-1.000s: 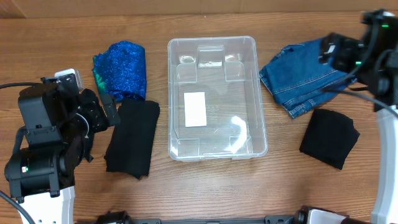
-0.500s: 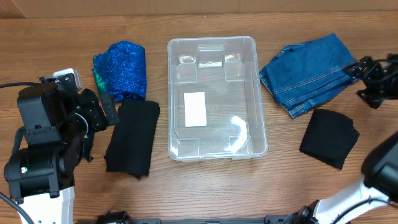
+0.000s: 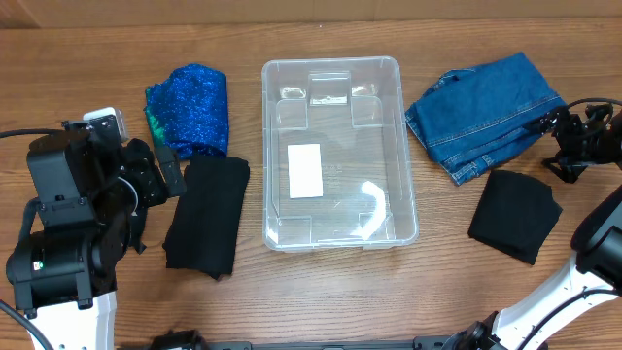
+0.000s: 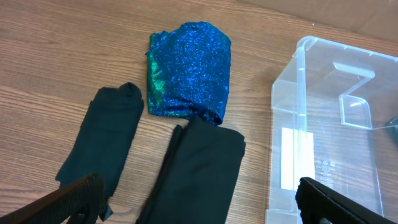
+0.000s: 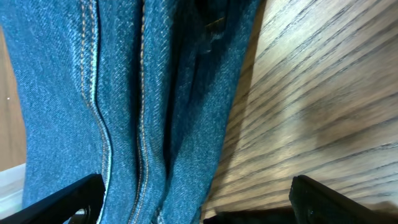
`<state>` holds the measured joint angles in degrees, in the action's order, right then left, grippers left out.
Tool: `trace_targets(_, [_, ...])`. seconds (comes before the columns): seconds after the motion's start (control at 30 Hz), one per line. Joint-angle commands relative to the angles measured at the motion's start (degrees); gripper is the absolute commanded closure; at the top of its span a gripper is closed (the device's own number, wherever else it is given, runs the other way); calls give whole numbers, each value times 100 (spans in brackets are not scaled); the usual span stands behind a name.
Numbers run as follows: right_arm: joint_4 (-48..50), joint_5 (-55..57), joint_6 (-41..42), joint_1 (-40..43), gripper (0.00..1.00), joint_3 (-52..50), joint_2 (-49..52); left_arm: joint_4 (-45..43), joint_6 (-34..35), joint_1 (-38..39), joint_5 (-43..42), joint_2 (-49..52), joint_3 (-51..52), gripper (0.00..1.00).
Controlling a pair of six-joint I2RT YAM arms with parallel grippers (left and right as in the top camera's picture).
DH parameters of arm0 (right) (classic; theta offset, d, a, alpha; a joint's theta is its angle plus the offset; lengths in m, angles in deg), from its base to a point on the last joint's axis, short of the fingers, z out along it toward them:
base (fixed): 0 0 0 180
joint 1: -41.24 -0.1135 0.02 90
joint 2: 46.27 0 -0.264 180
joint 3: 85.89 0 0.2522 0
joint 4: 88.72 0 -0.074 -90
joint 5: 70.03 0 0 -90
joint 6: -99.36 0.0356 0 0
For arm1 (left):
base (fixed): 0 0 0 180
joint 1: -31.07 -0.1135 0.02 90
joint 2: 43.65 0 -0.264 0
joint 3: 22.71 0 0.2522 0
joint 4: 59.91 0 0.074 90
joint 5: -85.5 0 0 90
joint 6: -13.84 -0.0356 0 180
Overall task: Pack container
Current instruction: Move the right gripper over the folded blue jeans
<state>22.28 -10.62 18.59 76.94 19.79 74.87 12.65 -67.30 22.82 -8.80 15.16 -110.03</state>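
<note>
The blue jeans have a long edge that faces the folded black cloth. My right gripper will close on the middle of the blue jeans' long edge [image 3: 527,128] [image 5: 180,177].
The clear plastic container [image 3: 340,68] stands empty at the table's middle, a white label on its bottom; its left part shows in the left wrist view [image 4: 311,112]. Folded blue jeans [image 3: 483,115] lie to its right and fill the left half of the right wrist view [image 5: 124,93]. My right gripper [image 3: 552,139] is open and low at the jeans' right edge, its fingers [image 5: 196,202] spread over the denim edge and bare wood. My left gripper [image 3: 173,167] is open and empty above a long black cloth [image 3: 206,214], its fingers [image 4: 199,205] wide apart.
A sparkly blue cloth [image 3: 190,109] lies left of the container, also in the left wrist view [image 4: 189,68]. A folded black cloth [image 3: 515,216] lies at the right front. A smaller dark cloth [image 4: 102,140] lies left of the long black one [image 4: 199,168].
My right arm has swung from the far right corner down to the right edge of the jeans. The left arm has not moved.
</note>
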Motion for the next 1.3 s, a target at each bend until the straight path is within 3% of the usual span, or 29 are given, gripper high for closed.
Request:
trace_targets(0.0, [116,168,-24,26,0,-20,-7,11,-9,2,46,2,-149,0])
trace_targets(0.3, [208,68,-70,26,0,-197,385,35,-9,2,46,2,-149,0])
trace_targets(0.77, [308,-966,-85,39,0,-197,566,33,-9,2,195,7,-149,0])
trace_targets(1.27, [431,-1078,72,28,0,-197,713,33,-9,2,192,7,-149,0])
